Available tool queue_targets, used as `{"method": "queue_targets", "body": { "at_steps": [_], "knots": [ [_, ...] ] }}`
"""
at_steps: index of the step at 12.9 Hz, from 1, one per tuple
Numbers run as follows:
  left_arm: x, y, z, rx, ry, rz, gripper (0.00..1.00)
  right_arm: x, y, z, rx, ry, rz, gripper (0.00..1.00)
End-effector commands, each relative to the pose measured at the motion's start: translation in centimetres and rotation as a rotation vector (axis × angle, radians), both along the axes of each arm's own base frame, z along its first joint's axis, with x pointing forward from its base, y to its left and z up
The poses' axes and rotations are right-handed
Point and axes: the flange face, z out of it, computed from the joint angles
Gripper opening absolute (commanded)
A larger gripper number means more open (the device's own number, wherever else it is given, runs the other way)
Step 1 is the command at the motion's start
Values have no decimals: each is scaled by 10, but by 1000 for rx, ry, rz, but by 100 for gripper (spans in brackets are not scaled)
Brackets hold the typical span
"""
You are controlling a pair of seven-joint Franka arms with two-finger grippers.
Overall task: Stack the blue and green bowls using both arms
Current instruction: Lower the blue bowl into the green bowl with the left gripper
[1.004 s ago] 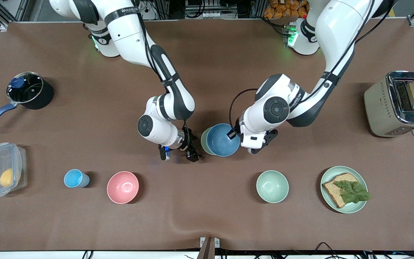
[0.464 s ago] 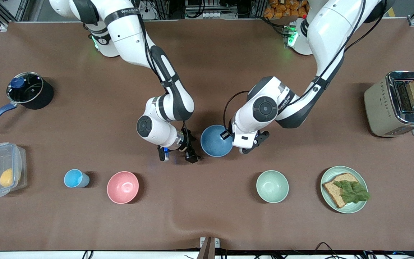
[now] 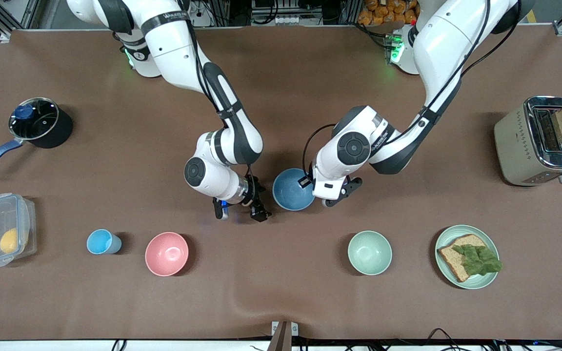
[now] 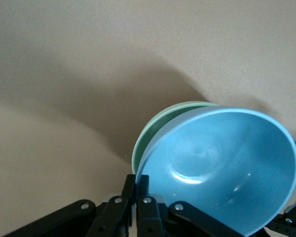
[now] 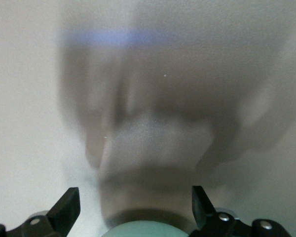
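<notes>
The blue bowl will sit inside the green bowl (image 3: 292, 190) (image 4: 212, 168) under it, near the middle of the table, once my left gripper releases it.
My left gripper (image 3: 311, 190) is shut on the rim of the blue bowl (image 3: 292, 196) near the table's middle. In the left wrist view its fingers (image 4: 137, 183) pinch the rim of the blue bowl (image 4: 222, 173), which sits tilted over the green bowl (image 4: 155, 126). Only an arc of the green rim shows there. In the front view the blue bowl hides the green one. My right gripper (image 3: 240, 211) is open and empty, low over the cloth beside the bowls toward the right arm's end. A pale green curve (image 5: 140, 231) shows between its fingers in the right wrist view (image 5: 133, 207).
Nearer the front camera stand a light-blue cup (image 3: 101, 242), a pink bowl (image 3: 166, 253), a mint-green bowl (image 3: 370, 252) and a plate (image 3: 456, 231) with a sandwich. A toaster (image 3: 539, 141) is at the left arm's end. A pot (image 3: 39, 122) and a plastic box (image 3: 3, 229) are at the right arm's end.
The left gripper carried the blue bowl toward the right arm's end, over the green bowl, whose edge no longer shows in the front view. The right gripper stayed almost still.
</notes>
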Motion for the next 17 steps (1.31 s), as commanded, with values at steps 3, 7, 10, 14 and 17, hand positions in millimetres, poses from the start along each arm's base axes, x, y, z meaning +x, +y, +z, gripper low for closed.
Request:
{"method": "queue_targets", "body": {
  "at_steps": [3, 7, 10, 14, 17],
  "knots": [
    [-6, -4, -8, 0, -27, 4, 0, 2, 5, -1, -10, -5, 3, 100],
    [-8, -7, -20, -19, -32, 8, 0, 3, 4, -1, -9, -4, 0, 100],
    [-13, -11, -28, -14, -23, -3, 0, 3, 3, -1, -9, -5, 0, 100],
    [-9, -7, -34, -8, -19, 5, 20, 3, 3, -1, -11, -8, 6, 100],
    [-6, -5, -32, -7, -25, 10, 87, 5, 1, -2, -11, -8, 6, 100]
  ]
}}
